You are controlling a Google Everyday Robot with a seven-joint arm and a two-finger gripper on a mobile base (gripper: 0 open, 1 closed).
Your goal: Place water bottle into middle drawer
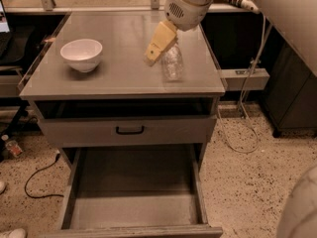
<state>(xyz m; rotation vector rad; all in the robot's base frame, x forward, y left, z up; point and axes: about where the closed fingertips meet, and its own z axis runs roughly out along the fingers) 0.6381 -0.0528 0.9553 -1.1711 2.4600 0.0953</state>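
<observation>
My gripper should go to the water bottle on the cabinet top next. Then it should close around the middle of its body [172,61].
The water bottle [172,63], small, clear and ribbed, lies on its side on the grey cabinet top [114,78], right of centre. My gripper [157,47], with pale yellow fingers, hangs just above the top, beside the bottle's upper left and apart from its body; it holds nothing. The middle drawer [133,207] is pulled out wide at the bottom of the view, with a bare grey floor and low side walls.
A white bowl [81,54] sits on the left of the cabinet top. A shut grey drawer front with a small black handle [130,130] lies above the open drawer. A black cable [37,177] lies on the speckled floor at left; white cables hang at right.
</observation>
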